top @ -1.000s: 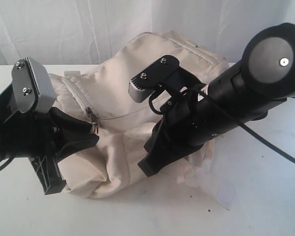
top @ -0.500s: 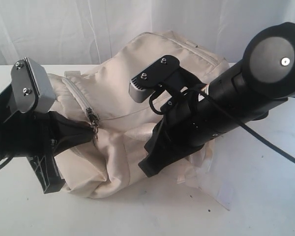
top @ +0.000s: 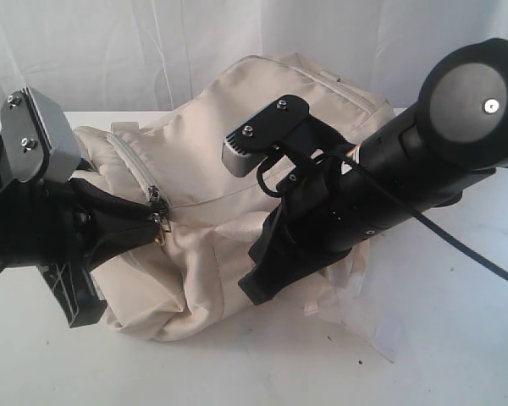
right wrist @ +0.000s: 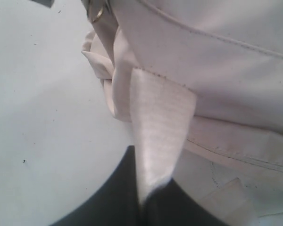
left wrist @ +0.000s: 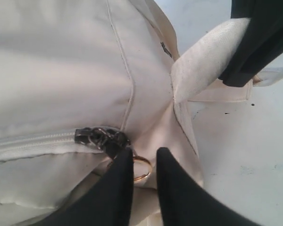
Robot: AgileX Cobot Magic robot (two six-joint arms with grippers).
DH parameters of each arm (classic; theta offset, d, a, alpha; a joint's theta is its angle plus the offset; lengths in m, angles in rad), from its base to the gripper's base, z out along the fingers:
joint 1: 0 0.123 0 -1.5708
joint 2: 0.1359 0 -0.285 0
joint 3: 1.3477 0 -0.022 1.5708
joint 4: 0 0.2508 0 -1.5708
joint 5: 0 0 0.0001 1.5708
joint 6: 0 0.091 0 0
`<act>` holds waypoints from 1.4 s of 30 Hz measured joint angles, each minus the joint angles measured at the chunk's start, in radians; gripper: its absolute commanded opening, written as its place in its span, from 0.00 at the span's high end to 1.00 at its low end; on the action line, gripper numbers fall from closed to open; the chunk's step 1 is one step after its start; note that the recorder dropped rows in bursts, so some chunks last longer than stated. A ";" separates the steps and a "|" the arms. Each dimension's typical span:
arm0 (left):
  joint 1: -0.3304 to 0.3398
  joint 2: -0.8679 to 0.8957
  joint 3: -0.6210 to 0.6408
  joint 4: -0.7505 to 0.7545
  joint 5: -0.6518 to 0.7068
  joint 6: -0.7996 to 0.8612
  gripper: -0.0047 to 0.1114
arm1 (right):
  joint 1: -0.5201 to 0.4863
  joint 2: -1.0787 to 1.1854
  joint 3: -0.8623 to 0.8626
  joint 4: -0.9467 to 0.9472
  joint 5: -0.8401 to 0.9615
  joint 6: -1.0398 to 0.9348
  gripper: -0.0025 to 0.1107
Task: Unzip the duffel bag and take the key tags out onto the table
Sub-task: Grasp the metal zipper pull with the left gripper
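Note:
The gold ring is partly behind one finger, so my left gripper needs to shift and pinch the ring point(top: 162, 224) between both fingers before it pulls the zipper open.
The cream duffel bag point(top: 237, 110) lies on the white table point(top: 440, 338). Its pale zipper is shut, with the dark sliders point(top: 158, 203) near the bag's left end. My left gripper point(top: 157, 224) is at those sliders point(left wrist: 101, 137). In the left wrist view this gripper point(left wrist: 145, 153) is open, and a thin gold ring point(left wrist: 146, 165) on the pull lies in the gap against one finger. My right gripper point(top: 258, 283) is shut on a webbing handle point(right wrist: 160, 127) of the bag and holds it taut. The key tags are hidden.
A crumpled clear plastic sheet point(top: 364, 313) sticks out from under the bag's right side. A white curtain point(top: 110, 51) closes off the back. The right arm's thick black body point(top: 423, 161) lies across the bag's right half. Bare tabletop runs along the front.
My left arm has drawn back a little to the left, its fingers still at the zipper sliders. The bag and the right arm have not moved.

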 measured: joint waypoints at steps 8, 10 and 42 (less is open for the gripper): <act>0.000 0.000 0.022 0.075 -0.002 -0.159 0.43 | 0.000 0.000 0.000 0.000 0.000 0.000 0.98; 0.000 0.009 0.033 0.079 -0.002 -0.161 0.43 | 0.000 0.000 0.000 0.000 0.000 0.000 0.98; 0.000 0.197 -0.031 -0.116 -0.038 0.032 0.74 | 0.000 0.000 0.000 0.000 0.000 0.000 0.98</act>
